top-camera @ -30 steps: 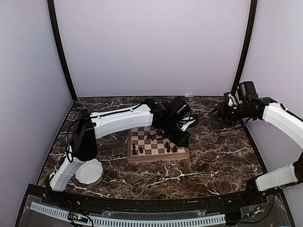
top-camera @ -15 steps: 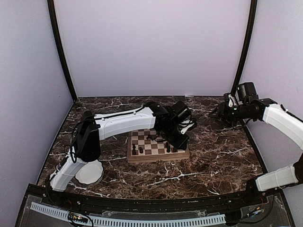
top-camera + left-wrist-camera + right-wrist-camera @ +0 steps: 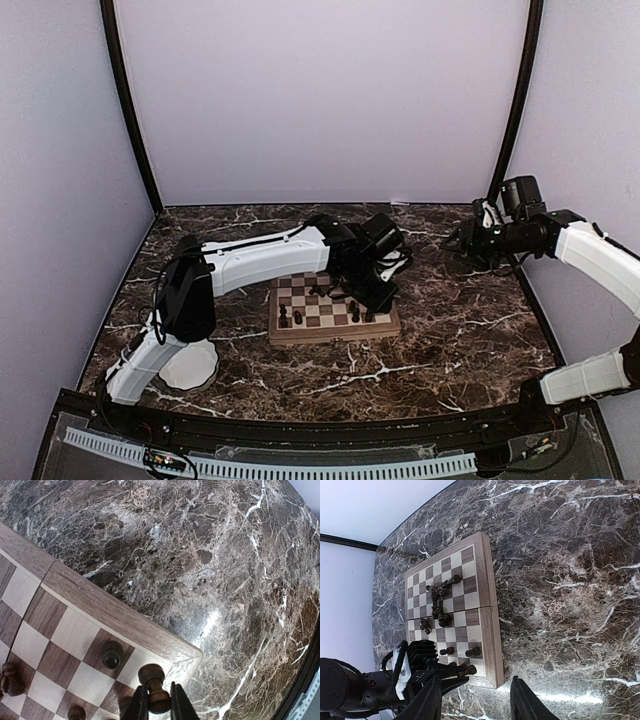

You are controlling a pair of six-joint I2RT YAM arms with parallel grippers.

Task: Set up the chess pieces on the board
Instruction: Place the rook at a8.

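Note:
My left gripper is holding the dark chess piece just over a light corner square. It will let go of it on the board's light front corner square (image 3: 385, 319) (image 3: 156, 679), next to the standing piece.
The board (image 3: 318, 330) lies mid-table, also seen in the left wrist view (image 3: 115, 612) and the right wrist view (image 3: 487, 605). My left gripper (image 3: 384, 292) (image 3: 158, 691) is shut on a dark chess piece (image 3: 152, 674) (image 3: 471, 669), holding it just over a light corner square at the board's right edge. One piece (image 3: 112, 655) stands on the neighbouring dark square. Others stand along the front (image 3: 290, 318) (image 3: 473, 651), and several lie in a heap (image 3: 439, 600). My right gripper (image 3: 462, 240) (image 3: 476, 705) hangs open and empty, off to the right of the board.
A white scalloped bowl (image 3: 187, 365) sits at the front left beside the left arm's base. Dark marble table (image 3: 450, 330) surrounds the board. Purple walls and black posts (image 3: 125, 100) close in the back and sides.
The left arm has shifted slightly, easing the gripper and its piece a little toward the board's right corner. The right arm has hardly moved.

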